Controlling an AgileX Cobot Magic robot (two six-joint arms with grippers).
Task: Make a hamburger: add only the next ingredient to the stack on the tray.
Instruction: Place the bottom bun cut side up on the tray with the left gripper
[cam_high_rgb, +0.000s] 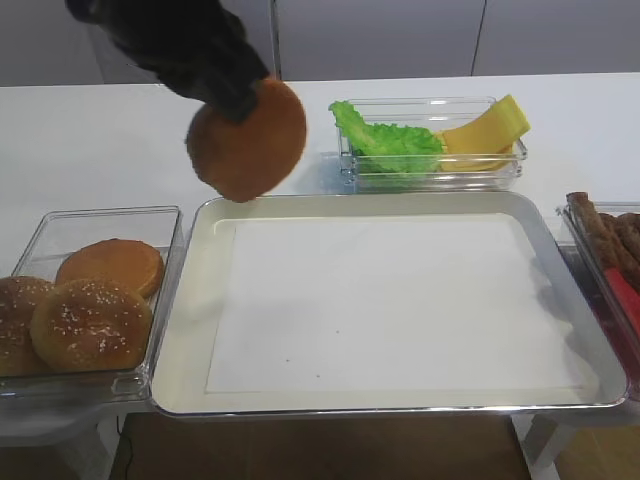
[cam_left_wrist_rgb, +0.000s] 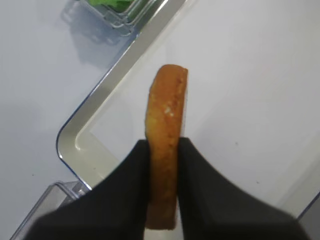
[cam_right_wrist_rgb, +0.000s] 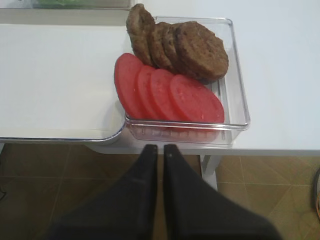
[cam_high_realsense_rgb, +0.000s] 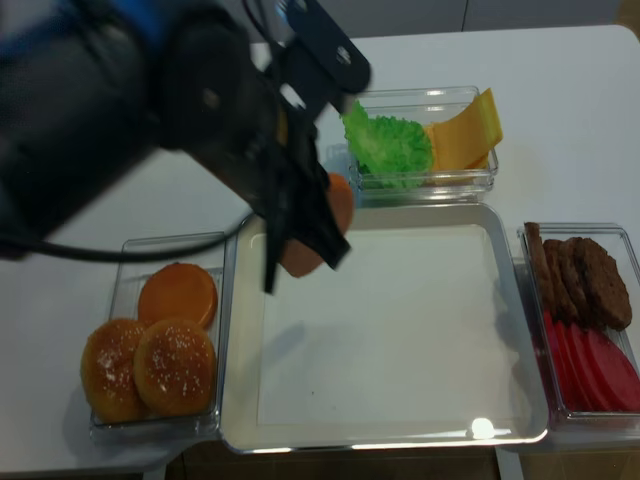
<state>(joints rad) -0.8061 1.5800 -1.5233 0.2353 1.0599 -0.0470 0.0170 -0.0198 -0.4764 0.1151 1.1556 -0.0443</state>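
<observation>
I will use my left gripper to set the flat bun half down on the middle of the tray's white paper (cam_high_realsense_rgb: 384, 309) (cam_left_wrist_rgb: 231, 57).
A flat, seedless golden-brown bun half (cam_high_rgb: 250, 145) hangs in the air over the far left corner of the silver tray (cam_high_rgb: 190, 300). My left gripper (cam_high_rgb: 243, 100) is shut on it. In the left wrist view the bun half (cam_left_wrist_rgb: 166, 100) stands on edge between the black fingers (cam_left_wrist_rgb: 127, 180), above the tray's corner (cam_left_wrist_rgb: 80, 137). No stack shows on the tray's white paper (cam_high_rgb: 390, 300). My right gripper (cam_right_wrist_rgb: 160, 147) is shut on nothing. It hovers over the floor just in front of the table edge, below the tomato container (cam_right_wrist_rgb: 235, 100).
A clear box (cam_high_rgb: 40, 240) left of the tray holds another flat bun (cam_high_rgb: 112, 265) and sesame buns (cam_high_rgb: 90, 325). Lettuce (cam_high_rgb: 385, 140) and cheese (cam_high_rgb: 490, 130) sit in a box behind the tray. On the right are patties (cam_right_wrist_rgb: 195, 47) and tomato slices (cam_right_wrist_rgb: 170, 95).
</observation>
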